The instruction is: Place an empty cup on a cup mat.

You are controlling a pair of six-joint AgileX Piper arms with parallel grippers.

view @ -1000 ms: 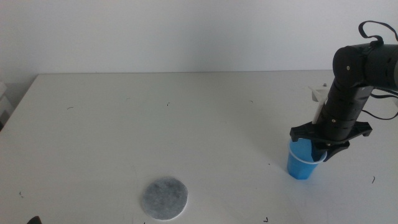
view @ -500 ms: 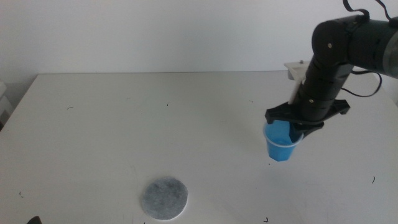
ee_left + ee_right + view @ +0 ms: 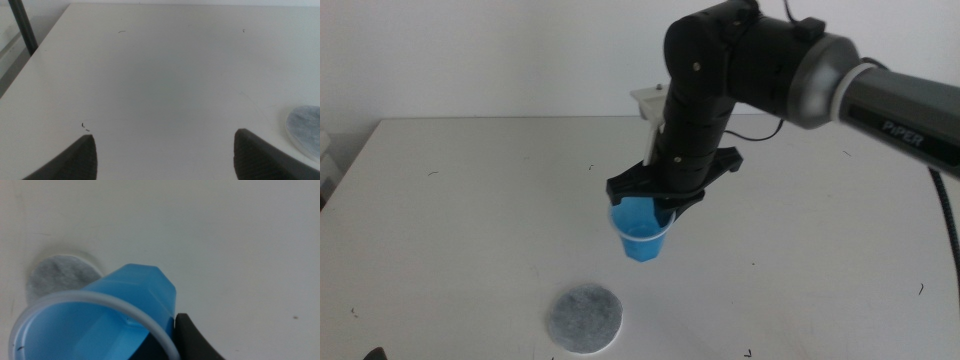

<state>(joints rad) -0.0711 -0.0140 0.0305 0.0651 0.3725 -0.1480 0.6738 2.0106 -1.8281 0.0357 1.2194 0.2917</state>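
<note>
Next, I set the blue cup down with my right gripper near the middle of the round grey cup mat [image 3: 586, 325] [image 3: 64, 282]. The cup still hangs upright above the table.
The blue cup [image 3: 642, 235] hangs upright above the table, held at its rim by my right gripper [image 3: 655, 212], which is shut on it. The round grey cup mat [image 3: 585, 318] lies flat on the table, in front of and a little left of the cup, apart from it. In the right wrist view the cup [image 3: 120, 310] fills the lower part, empty inside, with the right gripper [image 3: 165, 345] pinching its wall and the mat [image 3: 57, 275] beyond it. My left gripper [image 3: 165, 155] is open and empty, low over the table near its front left corner, well left of the mat [image 3: 305, 127].
The white table [image 3: 470, 200] carries a few small dark specks. The right arm's dark body reaches in from the right above the table's middle. A wall stands behind the table's far edge.
My right gripper has lifted the cup and carried it leftward from the table's right side to above the middle, closer to the mat. The mat has not moved.
</note>
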